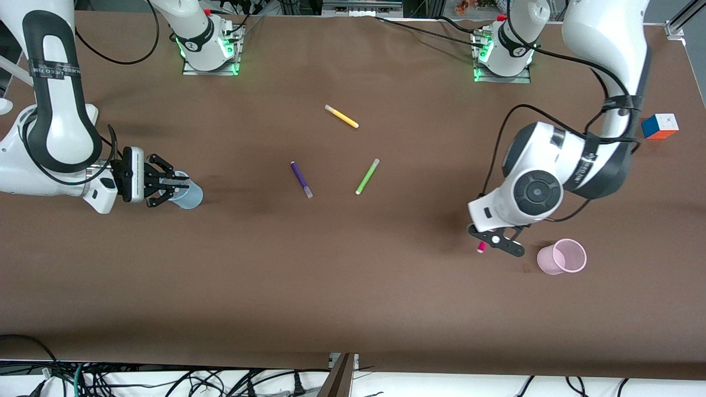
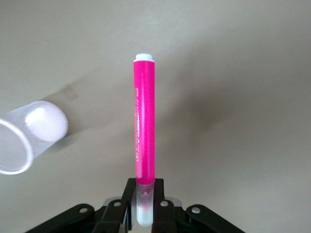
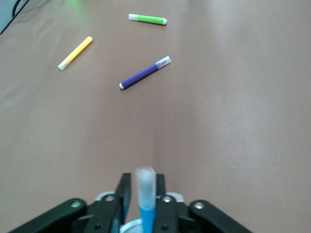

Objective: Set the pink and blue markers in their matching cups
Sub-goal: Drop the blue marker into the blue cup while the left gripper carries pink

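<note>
Next, my left gripper lets go of the pink marker inside the pale pink cup (image 1: 568, 258) (image 2: 25, 138), with the marker's paler end over the cup's rim.
My right gripper (image 1: 179, 186) is over the pale blue cup (image 1: 190, 197) at the right arm's end of the table. In the right wrist view the blue marker (image 3: 147, 216) stands between its fingers (image 3: 144, 194), greyish end up, lower end inside the cup's rim (image 3: 127, 227). The jaws stand slightly apart, with a gap on one side of the marker. My left gripper (image 1: 485, 240) is shut on the pink marker (image 1: 481, 247) by its paler end (image 2: 145, 204). The magenta body (image 2: 144, 131) hangs over bare table beside the pale pink cup (image 1: 562, 257), which also shows in the left wrist view (image 2: 24, 141).
A yellow pen (image 1: 342, 116), a dark purple pen (image 1: 301, 179) and a lime green pen (image 1: 367, 176) lie mid-table. They also show in the right wrist view: yellow (image 3: 75, 52), purple (image 3: 145, 73), green (image 3: 147, 19). A colour cube (image 1: 659, 125) sits near the left arm's table edge.
</note>
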Motion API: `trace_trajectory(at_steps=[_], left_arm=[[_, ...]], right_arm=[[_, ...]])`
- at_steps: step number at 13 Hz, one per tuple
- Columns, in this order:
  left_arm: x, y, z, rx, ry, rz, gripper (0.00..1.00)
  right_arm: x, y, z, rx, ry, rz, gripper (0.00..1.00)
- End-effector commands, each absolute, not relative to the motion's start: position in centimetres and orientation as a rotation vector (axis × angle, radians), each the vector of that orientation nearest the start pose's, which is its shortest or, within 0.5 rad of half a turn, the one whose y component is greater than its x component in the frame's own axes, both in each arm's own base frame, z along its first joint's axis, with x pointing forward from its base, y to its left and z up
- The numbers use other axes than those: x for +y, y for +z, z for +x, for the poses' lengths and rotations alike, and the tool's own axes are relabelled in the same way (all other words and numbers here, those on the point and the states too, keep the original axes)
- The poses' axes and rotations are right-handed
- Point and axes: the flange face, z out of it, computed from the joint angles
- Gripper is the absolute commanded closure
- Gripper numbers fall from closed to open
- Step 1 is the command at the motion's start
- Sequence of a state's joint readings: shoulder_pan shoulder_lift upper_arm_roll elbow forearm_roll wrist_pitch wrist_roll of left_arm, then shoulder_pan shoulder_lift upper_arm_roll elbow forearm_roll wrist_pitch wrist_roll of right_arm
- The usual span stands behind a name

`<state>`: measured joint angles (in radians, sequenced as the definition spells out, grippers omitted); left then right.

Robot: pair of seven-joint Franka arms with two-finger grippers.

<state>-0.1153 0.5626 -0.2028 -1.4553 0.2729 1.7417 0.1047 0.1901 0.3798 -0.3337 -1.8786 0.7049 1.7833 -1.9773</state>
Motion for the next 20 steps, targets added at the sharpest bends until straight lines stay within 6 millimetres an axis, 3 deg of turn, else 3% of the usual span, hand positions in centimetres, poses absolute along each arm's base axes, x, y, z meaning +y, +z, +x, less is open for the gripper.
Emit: trace_trajectory(at_steps=[1, 2, 4, 7, 9, 10, 12, 13, 14, 16, 18, 20], left_arm=[[-15.7, 34.7, 66.2, 0.798, 0.395, -2.737, 1.0], [-15.3, 34.7, 66.2, 0.82, 0.405, -2.704, 1.0], [-12.6, 34.7, 66.8, 0.916, 0.438, -2.616, 1.0], [-8.3, 34.1, 66.8, 0.963, 0.572, -2.479, 1.0], [-6.5, 34.4, 66.3, 0.924, 0.69, -2.329, 1.0], [-5.9, 34.3, 66.2, 0.986, 0.765, -2.209, 1.0], [-5.4, 33.4, 66.8, 1.15, 0.856, -2.027, 1.0], [-5.1, 32.7, 67.4, 1.168, 0.87, -1.931, 1.0], [-4.9, 31.9, 68.0, 1.164, 0.879, -1.832, 1.0], [-4.7, 30.3, 69.0, 1.169, 0.844, -1.715, 1.0], [-5.0, 28.9, 69.3, 1.204, 0.819, -1.682, 1.0], [-4.9, 27.6, 69.2, 1.217, 0.834, -1.679, 1.0]], right_arm=[[-1.9, 31.3, 59.1, -1.526, -0.294, -1.951, 0.0], [-1.7, 32.5, 59.5, -1.422, -0.251, -2.04, 0.0], [-1.3, 35.2, 60.7, -1.239, -0.15, -2.199, 0.0], [-0.7, 41.3, 62.8, -0.934, 0.14, -2.527, 0.0], [0.2, 43.0, 62.8, -0.686, 0.289, -2.689, 0.0], [0.0, 43.1, 62.6, -0.599, 0.341, -2.744, 0.0], [0.0, 43.6, 62.2, -0.355, 0.427, -2.83, 0.0], [0.7, 43.8, 62.0, -0.203, 0.467, -2.894, 0.0], [2.9, 44.9, 61.6, -0.123, 0.473, -2.964, 0.0], [4.6, 46.3, 60.1, -0.044, 0.46, -3.056, 0.0], [3.3, 48.3, 58.0, -0.045, 0.336, -3.086, 0.0], [1.9, 52.4, 56.0, -0.069, 0.243, -3.178, 0.0]])
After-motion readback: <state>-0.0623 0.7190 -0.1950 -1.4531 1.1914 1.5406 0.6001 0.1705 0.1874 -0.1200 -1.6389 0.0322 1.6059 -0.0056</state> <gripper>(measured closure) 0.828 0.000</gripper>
